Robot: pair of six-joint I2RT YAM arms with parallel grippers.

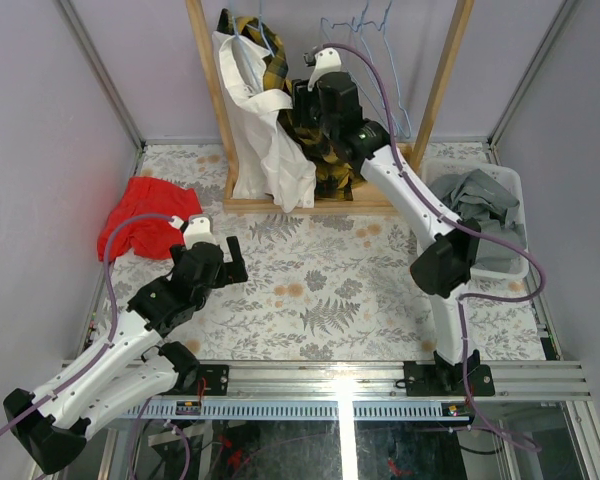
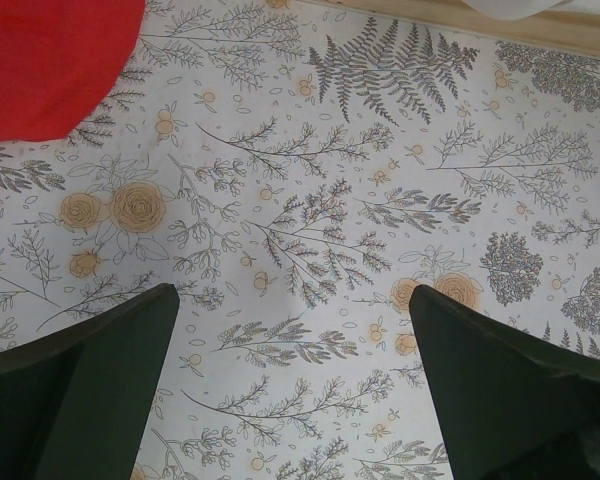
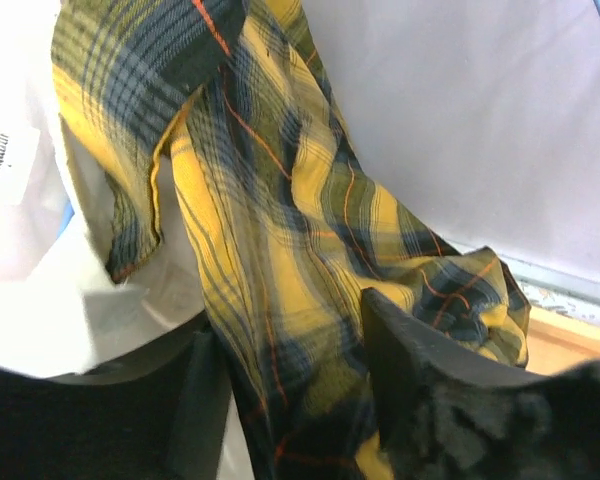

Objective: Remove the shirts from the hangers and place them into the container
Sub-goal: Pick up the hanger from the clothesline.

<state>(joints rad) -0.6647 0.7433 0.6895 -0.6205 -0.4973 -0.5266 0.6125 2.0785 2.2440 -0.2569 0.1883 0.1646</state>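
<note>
I need to next use my left gripper to take hold of the plaid shirt's light-blue hanger, at the lower end of its hook [image 1: 260,18].
A yellow-and-black plaid shirt [image 1: 332,168] and a white shirt [image 1: 265,140] hang on light-blue hangers [image 1: 265,40] at the wooden rack. My right gripper [image 1: 305,105] is up at the plaid shirt. In the right wrist view a fold of the plaid shirt [image 3: 280,230] runs down between the two fingers of my right gripper [image 3: 285,350], which stand apart on either side of it. The white shirt [image 3: 40,200] lies just to the left. A grey shirt [image 1: 475,200] lies in the white container [image 1: 502,172]. My left gripper [image 1: 230,265] hovers open over the tablecloth, holding nothing.
Empty blue hangers [image 1: 380,40] hang on the right part of the rack, near its wooden post [image 1: 445,80]. A red cloth [image 1: 145,215] lies at the left, close to my left gripper [image 2: 292,300]. The rack's wooden base [image 2: 540,30] lies beyond it.
</note>
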